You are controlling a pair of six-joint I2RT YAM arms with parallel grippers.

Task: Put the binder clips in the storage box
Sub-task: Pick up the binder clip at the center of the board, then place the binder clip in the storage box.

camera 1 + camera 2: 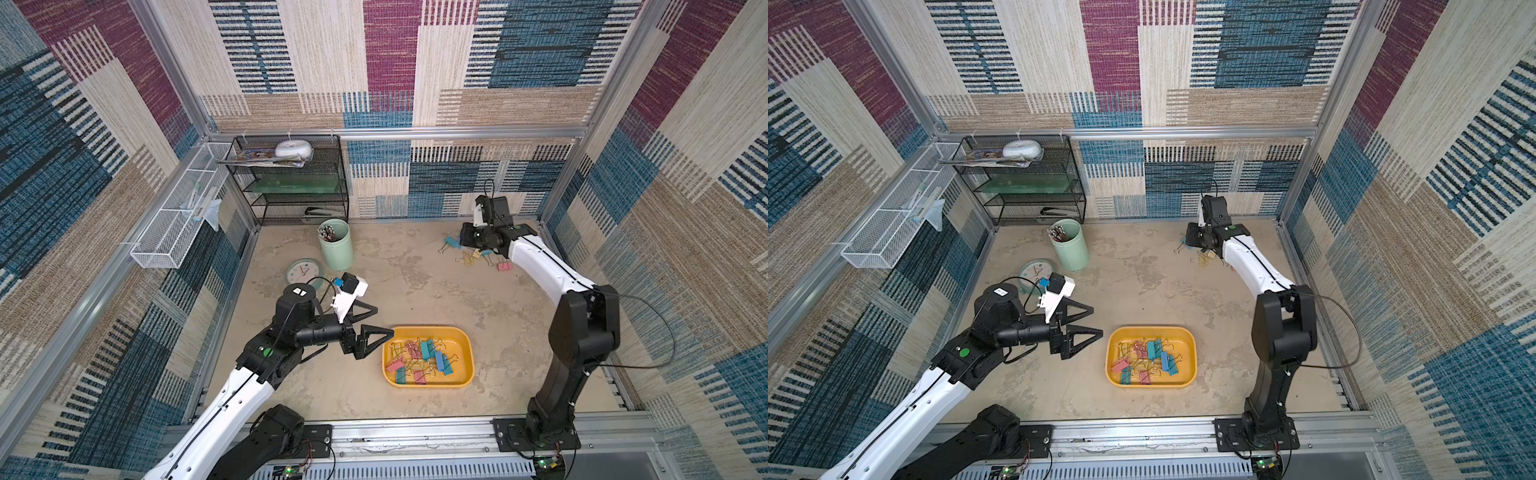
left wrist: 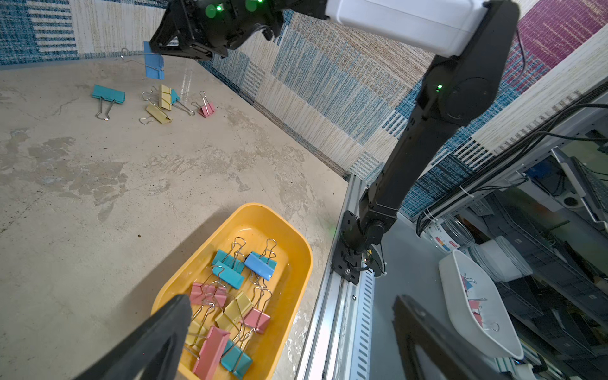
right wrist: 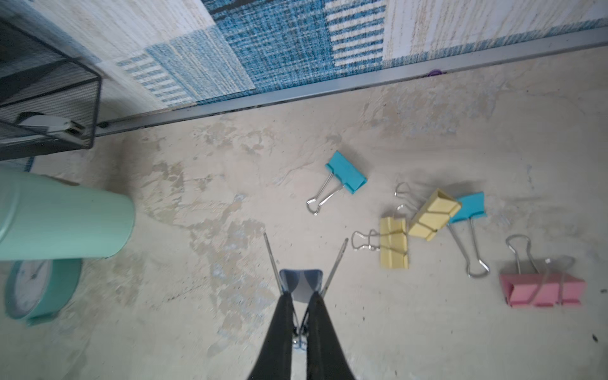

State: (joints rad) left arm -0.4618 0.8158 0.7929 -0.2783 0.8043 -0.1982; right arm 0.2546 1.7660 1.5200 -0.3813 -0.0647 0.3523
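Next, I release the blue binder clip from my right gripper in the storage box, over the outermost teal clip's wire handles (image 1: pixel 452 352).
The storage box (image 1: pixel 428 328) (image 1: pixel 1150 328) is a shallow yellow-orange tray near the table's front, with several binder clips (image 1: pixel 426 351) (image 2: pixel 230 278) lying in it. My left gripper (image 1: pixel 384 321) (image 1: pixel 1097 321) (image 2: pixel 292 312) hangs open and empty just left of the box. Far back on the right, my right gripper (image 3: pixel 299 296) (image 2: pixel 158 49) is shut on the body of a blue binder clip (image 3: pixel 301 284) (image 2: pixel 153 64), lifted off the table. Several loose clips lie beside it: teal (image 3: pixel 347 171), two yellow (image 3: pixel 394 242), another teal (image 3: pixel 468 207) and pink (image 3: pixel 543 289).
A mint-green cup (image 1: pixel 336 245) with pens and a round clock (image 1: pixel 303 272) stand at the back left. A black mesh shelf (image 1: pixel 291 178) sits against the back wall and a white wire basket (image 1: pixel 174 232) hangs on the left wall.
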